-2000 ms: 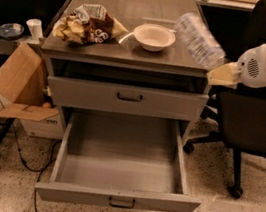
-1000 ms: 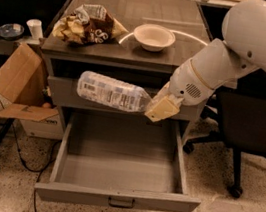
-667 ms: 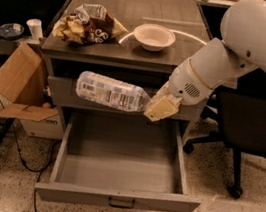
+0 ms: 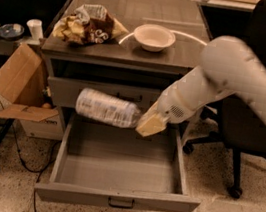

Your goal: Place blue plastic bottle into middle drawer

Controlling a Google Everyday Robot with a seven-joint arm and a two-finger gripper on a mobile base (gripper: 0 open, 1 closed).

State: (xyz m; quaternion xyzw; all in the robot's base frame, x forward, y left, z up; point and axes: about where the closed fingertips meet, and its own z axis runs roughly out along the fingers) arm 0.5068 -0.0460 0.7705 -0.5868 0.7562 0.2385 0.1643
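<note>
Next, my gripper needs to lower the plastic bottle to the bare bottom of the middle drawer, toward the cardboard box's side (image 4: 96, 152); it's too early to release it.
The plastic bottle (image 4: 108, 108), clear with a pale label, lies horizontal in the air, held at its right end by my gripper (image 4: 146, 122). The gripper is shut on it, at the end of my white arm that comes in from the right. The bottle hangs just above the back part of the open middle drawer (image 4: 116, 176), a wide grey tray pulled out toward the camera with a small dark handle mid-front. The drawer's floor is bare.
A white bowl (image 4: 154, 36) and a crumpled chip bag (image 4: 88, 23) sit on the cabinet top. The upper drawer (image 4: 69, 91) is shut behind the bottle. A cardboard box (image 4: 21, 90) stands at left, a black office chair (image 4: 256, 123) at right.
The bottle has come down from beside the cabinet top to hang horizontally in front of the upper drawer, then sunk closer to the open drawer. The view has not shifted.
</note>
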